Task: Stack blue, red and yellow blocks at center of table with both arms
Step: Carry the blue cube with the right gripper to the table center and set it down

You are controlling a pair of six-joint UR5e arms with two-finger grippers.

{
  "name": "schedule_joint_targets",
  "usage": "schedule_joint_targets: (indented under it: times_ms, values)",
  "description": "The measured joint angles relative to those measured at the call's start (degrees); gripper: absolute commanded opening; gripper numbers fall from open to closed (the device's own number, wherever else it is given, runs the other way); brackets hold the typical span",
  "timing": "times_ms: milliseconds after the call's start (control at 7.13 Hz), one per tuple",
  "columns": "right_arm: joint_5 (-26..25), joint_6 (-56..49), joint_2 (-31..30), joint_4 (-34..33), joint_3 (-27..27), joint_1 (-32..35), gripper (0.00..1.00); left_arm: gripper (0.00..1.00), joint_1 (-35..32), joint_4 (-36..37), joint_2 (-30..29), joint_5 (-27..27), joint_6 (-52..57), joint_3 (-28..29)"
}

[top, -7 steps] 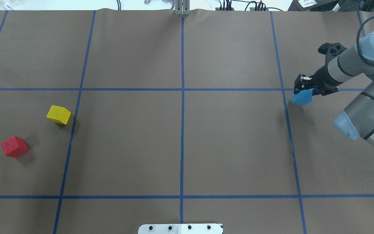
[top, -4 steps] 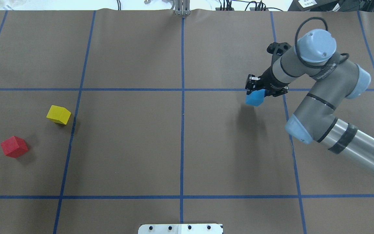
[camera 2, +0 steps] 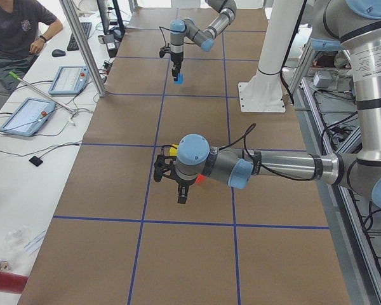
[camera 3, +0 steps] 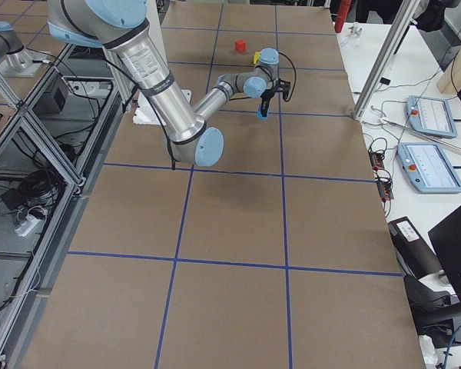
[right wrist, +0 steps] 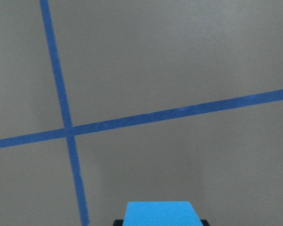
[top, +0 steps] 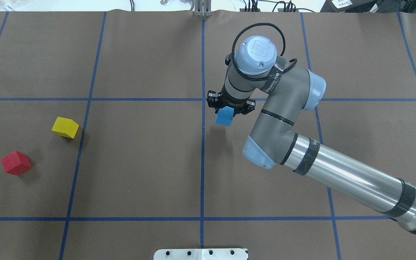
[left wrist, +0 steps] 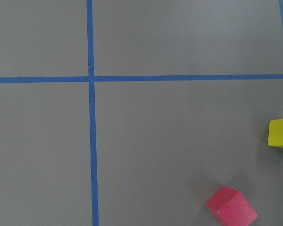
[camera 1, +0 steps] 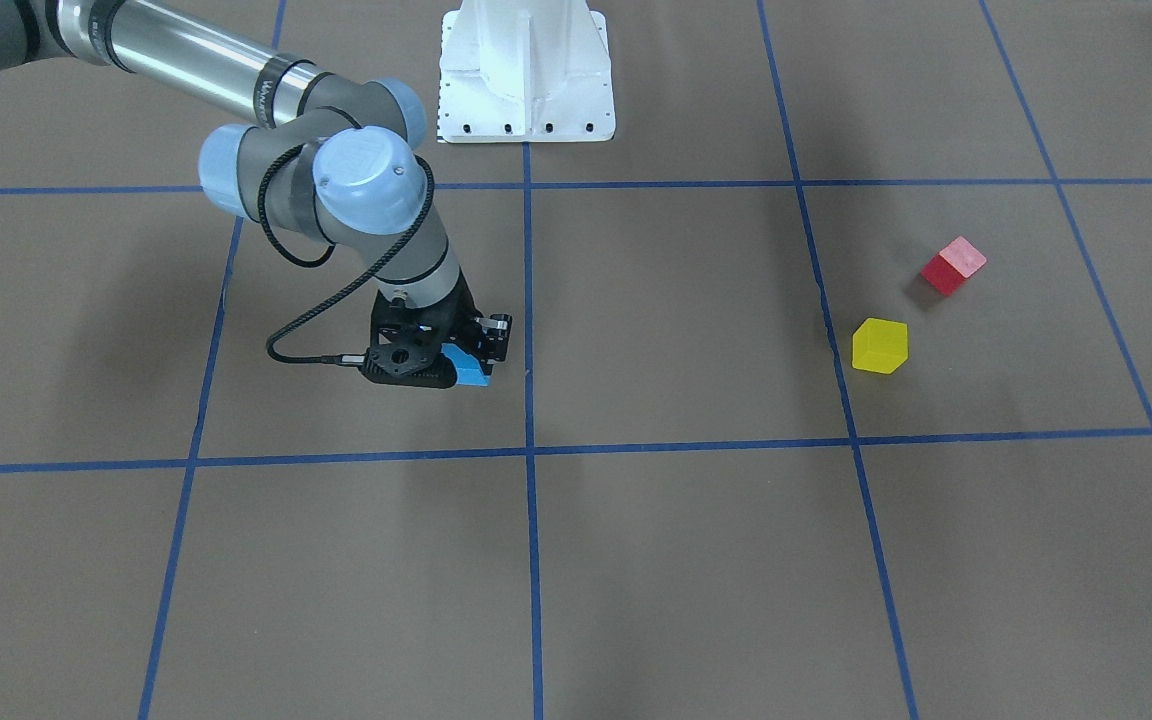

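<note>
I will use my right gripper to set the blue block down on the centre tape line [camera 1: 532, 365], in between the tape crossings.
My right gripper [top: 229, 109] is shut on the blue block [top: 224, 117] and holds it above the table, just right of the centre tape line; the block also shows in the front view [camera 1: 469, 370] and the right wrist view [right wrist: 159, 214]. The yellow block [top: 65, 127] and the red block [top: 16, 163] sit on the table at the far left, apart from each other. They also show in the left wrist view, yellow [left wrist: 280, 133] and red [left wrist: 231, 212]. My left gripper [camera 2: 182, 194] hangs over those two blocks in the exterior left view only; I cannot tell whether it is open.
Blue tape lines [top: 203, 144] divide the brown table into squares. The robot's white base plate [top: 200, 254] sits at the near edge. A metal post [top: 202, 9] stands at the far edge.
My right arm has swung left, carrying the blue block from the right side of the table to just right of the centre line. The yellow and red blocks have not moved.
</note>
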Motion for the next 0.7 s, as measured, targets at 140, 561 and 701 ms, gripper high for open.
schedule_joint_targets:
  times_ms: [140,561,701]
  values:
    - [-0.40,0.37,2.15,-0.31,-2.06,-0.80,0.00,0.99,0.00,0.00,-0.05,0.02,-0.01,0.05]
    - [-0.64,-0.07,4.95,-0.48,-6.22,-1.99,0.00,0.99,0.06,0.00,-0.09,0.03,-0.10,0.04]
    - [-0.72,-0.39,5.35,-0.50,-7.15,-2.12,0.00,0.99,0.05,0.00,-0.12,0.01,-0.49,-0.10]
